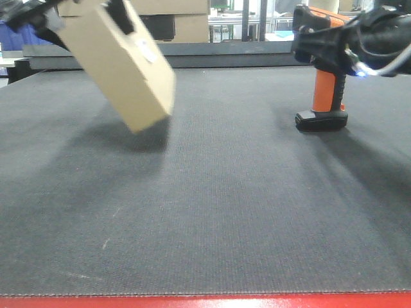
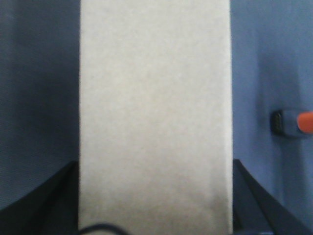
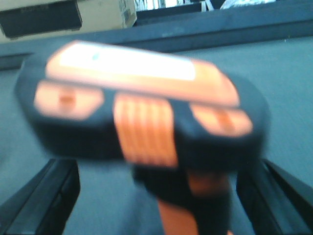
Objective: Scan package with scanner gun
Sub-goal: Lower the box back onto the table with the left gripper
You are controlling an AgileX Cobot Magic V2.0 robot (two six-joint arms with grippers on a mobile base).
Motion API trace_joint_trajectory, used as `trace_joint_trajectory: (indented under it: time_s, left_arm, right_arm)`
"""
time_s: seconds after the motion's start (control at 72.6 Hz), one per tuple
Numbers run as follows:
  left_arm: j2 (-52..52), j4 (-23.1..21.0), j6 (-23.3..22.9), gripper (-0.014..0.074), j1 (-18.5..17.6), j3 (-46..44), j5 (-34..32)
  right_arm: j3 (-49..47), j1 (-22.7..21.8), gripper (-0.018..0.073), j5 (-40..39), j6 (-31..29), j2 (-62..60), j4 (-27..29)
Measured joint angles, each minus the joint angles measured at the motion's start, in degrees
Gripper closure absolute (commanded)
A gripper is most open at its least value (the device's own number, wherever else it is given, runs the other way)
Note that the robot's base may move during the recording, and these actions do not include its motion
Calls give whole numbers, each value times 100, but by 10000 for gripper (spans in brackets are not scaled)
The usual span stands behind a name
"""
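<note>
Next, I let go of the package, now held tilted above the dark mat, with my left gripper on the dark mat's side [image 1: 32, 136] that is farthest from the scanner gun.
The package [image 1: 128, 64] is a plain tan cardboard box held tilted above the dark mat, at the upper left. My left gripper [image 1: 119, 16] is shut on its top end. In the left wrist view the box [image 2: 154, 98] fills the space between the two fingers [image 2: 61, 196]. The orange and black scanner gun [image 1: 324, 90] stands upright on its base at the right. My right gripper [image 1: 343, 45] is around its head. In the right wrist view the blurred scanner [image 3: 142, 112] fills the frame and the jaws stand wide apart on either side of the handle, touching nothing.
The dark mat [image 1: 225, 212] covers the table, with a red front edge [image 1: 205, 300]. Cardboard boxes [image 1: 176, 25] stand behind the table's far edge and show in the right wrist view [image 3: 63, 17]. The scanner's base shows at the right of the left wrist view [image 2: 293, 122].
</note>
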Motion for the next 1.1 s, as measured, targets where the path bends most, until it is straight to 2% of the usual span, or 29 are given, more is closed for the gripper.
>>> trace_joint_trajectory:
  time_s: [0.179,0.262,0.496,0.62,0.84,1.102]
  left_arm:
    - [0,114,328,708,337,-167,406]
    - [-11,308,389,708,478,-177,613]
    - [-102,1658,425,708,775,-177,1024]
    - [-155,2105,605,708,828,-177,1019]
    - [-100,2151,915,708,837,-177,797]
    - [52,2163,980,708,849,-177,609]
  right_arm:
    - [605,0,0,-144,0,-364,-12]
    - [881,0,0,-164,0,-595,-22]
    - [1436,0,1,-164,0,-1501,-98]
    - [1510,0,1,171,0,-1891,-134]
    - [1544,0,12,1026,0,-2477,-641]
    - [1544,0,107,1228,0,-2654,-688]
